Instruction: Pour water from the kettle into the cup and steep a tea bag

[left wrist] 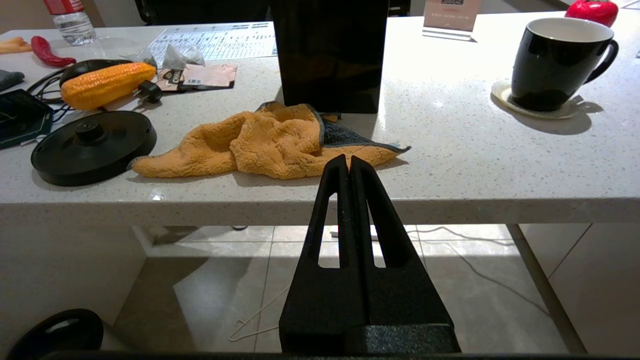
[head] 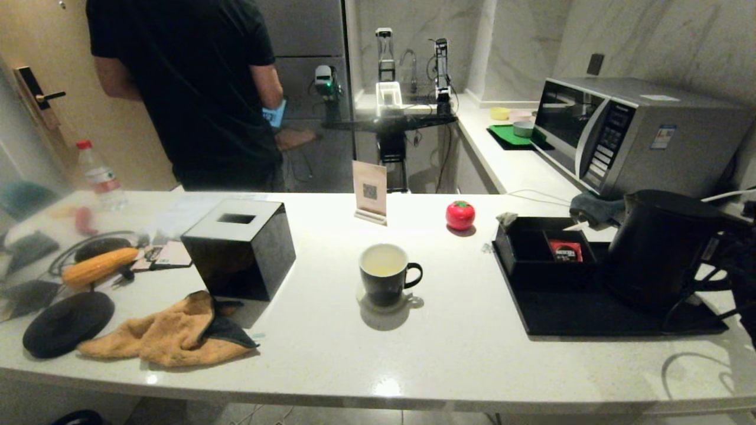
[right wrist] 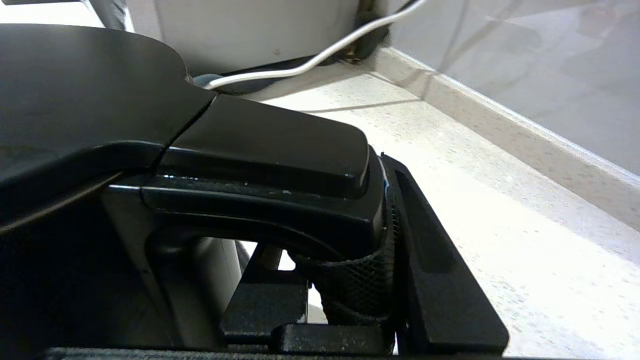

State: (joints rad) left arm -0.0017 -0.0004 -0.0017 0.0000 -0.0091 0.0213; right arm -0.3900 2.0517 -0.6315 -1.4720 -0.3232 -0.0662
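My right gripper will let go of the black kettle on the black tray (head: 629, 282), beside the compartment box.
The black cup (head: 384, 274) stands mid-counter on a white coaster, handle to the right, with pale yellowish water (head: 383, 267) low inside; the left wrist view shows the cup (left wrist: 555, 65) too. Upright on the black tray (head: 590, 316) at the right is the large black kettle (head: 655, 248). My right gripper (right wrist: 350, 280) is shut on the kettle's handle (right wrist: 270, 150), at the frame's right edge in the head view. A small grey-green tea bag (head: 507, 219) lies at the far left corner of the compartment box. My left gripper (left wrist: 349, 162) is shut and empty, in front of the counter's front edge.
A black tissue box (head: 239, 248), an orange cloth (head: 171, 333), the kettle's round base (head: 68, 321) and a corn cob (head: 99, 265) fill the left side. A red sachet (head: 564, 251) lies in the box. Behind are a red tomato-shaped thing (head: 460, 215), a microwave (head: 638, 133) and a person (head: 189, 88).
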